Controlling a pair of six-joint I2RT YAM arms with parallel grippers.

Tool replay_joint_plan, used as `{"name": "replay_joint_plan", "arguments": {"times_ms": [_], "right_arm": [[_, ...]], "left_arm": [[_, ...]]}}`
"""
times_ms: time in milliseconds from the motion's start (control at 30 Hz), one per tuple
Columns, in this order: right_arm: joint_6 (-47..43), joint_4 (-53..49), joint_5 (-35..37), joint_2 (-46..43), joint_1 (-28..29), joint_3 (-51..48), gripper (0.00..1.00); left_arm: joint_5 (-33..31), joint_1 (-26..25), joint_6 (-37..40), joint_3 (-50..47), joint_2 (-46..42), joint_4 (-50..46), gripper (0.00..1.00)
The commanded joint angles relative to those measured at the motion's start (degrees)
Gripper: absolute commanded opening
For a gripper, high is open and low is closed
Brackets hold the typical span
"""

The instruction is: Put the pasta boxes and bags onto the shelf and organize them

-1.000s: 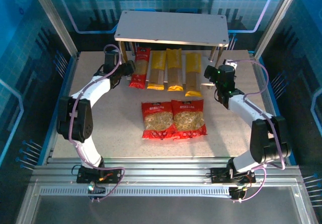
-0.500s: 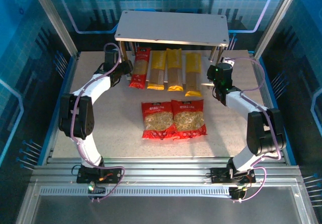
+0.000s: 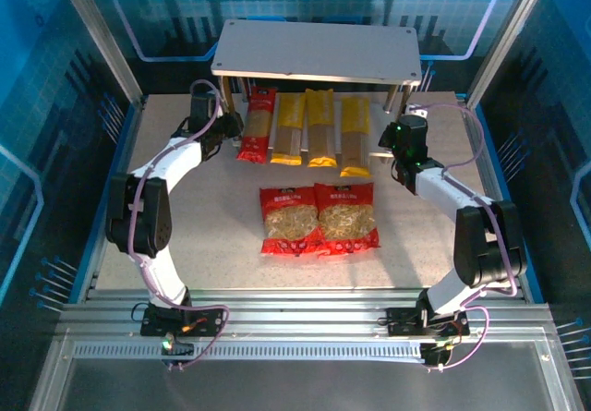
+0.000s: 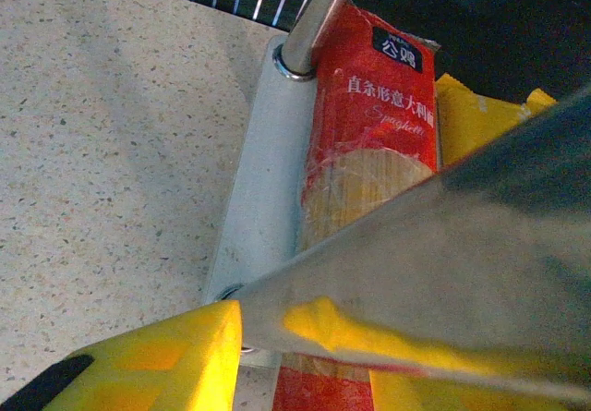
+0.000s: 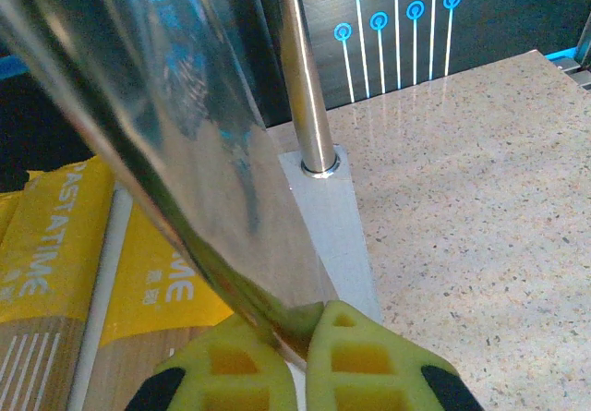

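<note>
I can see the shelf slants, its end by my left gripper farther back, so next I regrip the shelf's front leg (image 3: 225, 93) with my left gripper and pull that end forward until the shelf is square.
The shelf (image 3: 314, 49) stands at the back of the table. On its lower board (image 4: 263, 180) lie one red pasta box (image 3: 258, 125) (image 4: 369, 125) and three yellow pasta boxes (image 3: 320, 129) (image 5: 55, 235) side by side. Two red bags (image 3: 319, 217) lie flat on the table in front. My left gripper (image 3: 226, 126) is at the shelf's front left leg (image 4: 434, 235); one yellow finger (image 4: 157, 356) presses against it and the other finger is hidden behind the leg. My right gripper (image 3: 386, 139) (image 5: 300, 337) is shut on the front right leg (image 5: 185, 125).
A rear shelf leg (image 5: 309, 106) stands in the lower board's corner. Bare speckled table (image 3: 185, 235) lies left and right of the bags. Blue enclosure walls (image 3: 55, 106) and slanted frame posts (image 3: 97, 32) ring the table.
The right arm's elbow has folded in toward the shelf and its wrist has settled at the right leg. The left wrist has shifted slightly. The shelf, boxes and bags have not moved.
</note>
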Motion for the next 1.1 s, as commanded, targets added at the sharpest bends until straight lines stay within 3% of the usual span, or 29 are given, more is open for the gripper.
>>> {"name": "replay_joint_plan", "arguments": {"times_ms": [0, 633, 933, 1067], "right_arm": [[2.3, 0.6, 0.8, -3.6, -1.8, -0.6, 0.0], [1.3, -3.5, 1.4, -10.1, -2.6, -4.9, 0.0], [2.1, -3.8, 0.3, -9.5, -2.7, -4.5, 0.0], [2.4, -4.0, -0.2, -9.0, -2.7, -4.2, 0.0]], "left_arm": [[-1.1, -0.4, 4.8, -2.4, -3.6, -0.2, 0.39], [-0.7, -0.5, 3.8, -11.2, -13.3, 0.5, 0.41], [4.0, -0.7, 5.2, -8.3, -9.4, 5.7, 0.76], [3.9, -0.7, 5.4, -6.3, -6.8, 8.4, 0.78]]}}
